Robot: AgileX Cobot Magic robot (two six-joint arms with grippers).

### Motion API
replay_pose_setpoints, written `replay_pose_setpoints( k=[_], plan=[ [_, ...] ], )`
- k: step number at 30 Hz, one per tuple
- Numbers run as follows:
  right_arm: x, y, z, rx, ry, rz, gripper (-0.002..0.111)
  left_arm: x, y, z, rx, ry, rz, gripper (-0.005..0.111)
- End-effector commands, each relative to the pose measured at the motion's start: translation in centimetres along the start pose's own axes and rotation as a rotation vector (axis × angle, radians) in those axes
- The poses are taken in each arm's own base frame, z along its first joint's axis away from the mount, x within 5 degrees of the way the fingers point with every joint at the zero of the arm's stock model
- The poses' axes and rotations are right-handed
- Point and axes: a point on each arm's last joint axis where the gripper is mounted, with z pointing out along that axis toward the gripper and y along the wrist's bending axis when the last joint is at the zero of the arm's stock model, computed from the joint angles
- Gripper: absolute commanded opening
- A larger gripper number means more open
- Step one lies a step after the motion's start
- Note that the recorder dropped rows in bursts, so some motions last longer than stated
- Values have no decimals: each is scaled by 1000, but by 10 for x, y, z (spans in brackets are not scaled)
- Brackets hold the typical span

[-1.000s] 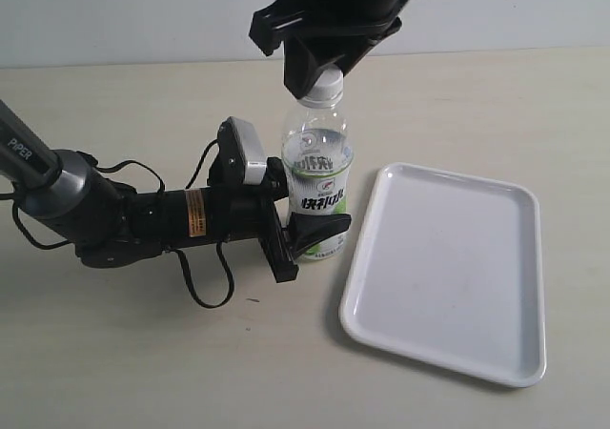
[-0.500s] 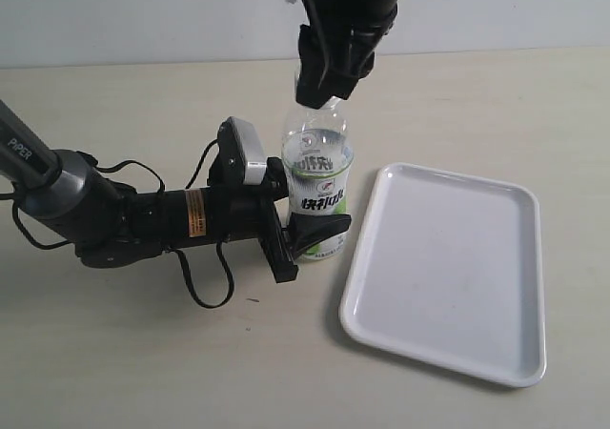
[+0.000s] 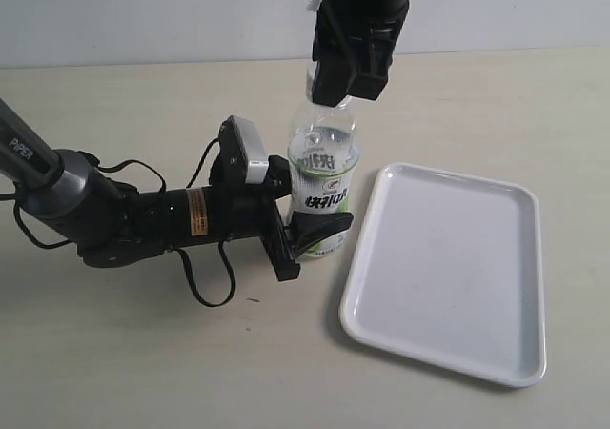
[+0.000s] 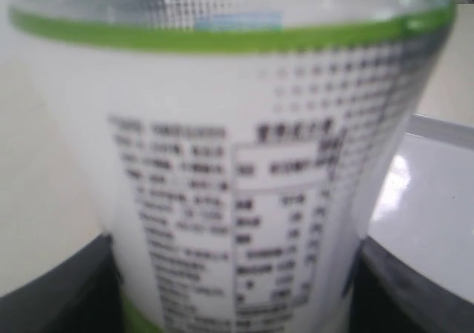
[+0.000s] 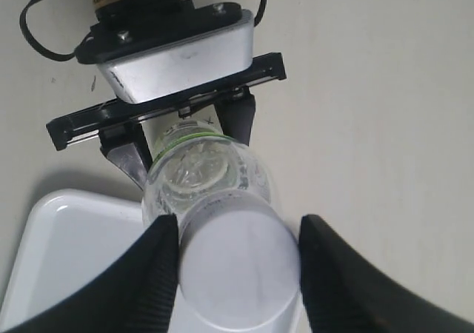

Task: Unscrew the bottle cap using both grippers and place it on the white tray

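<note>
My right gripper needs to open, turn back and grip the cap (image 5: 240,257) to twist further, since it is turned far round with the white cap on the bottle's neck.
The clear bottle (image 3: 324,176) with its white-and-green label stands upright on the table, just left of the white tray (image 3: 448,276). My left gripper (image 3: 310,238) reaches in from the left and is shut on the bottle's lower body; the label (image 4: 237,163) fills the left wrist view between the two black fingers (image 4: 59,296). My right gripper (image 3: 343,81) comes down from above onto the bottle's neck and hides the cap in the exterior view. In the right wrist view the white bottle cap (image 5: 237,263) sits between the ribbed black fingers (image 5: 159,274), gripped by them.
The left arm and its cables (image 3: 114,219) lie across the table left of the bottle. The left gripper's grey-white block (image 5: 178,55) shows just left of the bottle. A corner of the tray (image 5: 59,251) lies right beside the bottle's base.
My right gripper has turned around the bottle's neck, now covering the cap in the exterior view. The bottle has shifted slightly right. The left arm has stayed put.
</note>
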Motion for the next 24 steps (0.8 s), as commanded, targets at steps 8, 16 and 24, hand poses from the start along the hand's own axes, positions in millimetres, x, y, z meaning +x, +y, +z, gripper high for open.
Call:
replay_pose_setpoints(
  k=[8,16,24],
  plan=[
    [-5,2,-14,21,-74,-2,10,4,-1,0,0,39,1,0],
    [-4,1,-14,31,-60,-1,41,4,-1,0,0,39,1,0],
    [-4,1,-14,31,-60,6,52,4,-1,0,0,39,1,0]
  ],
)
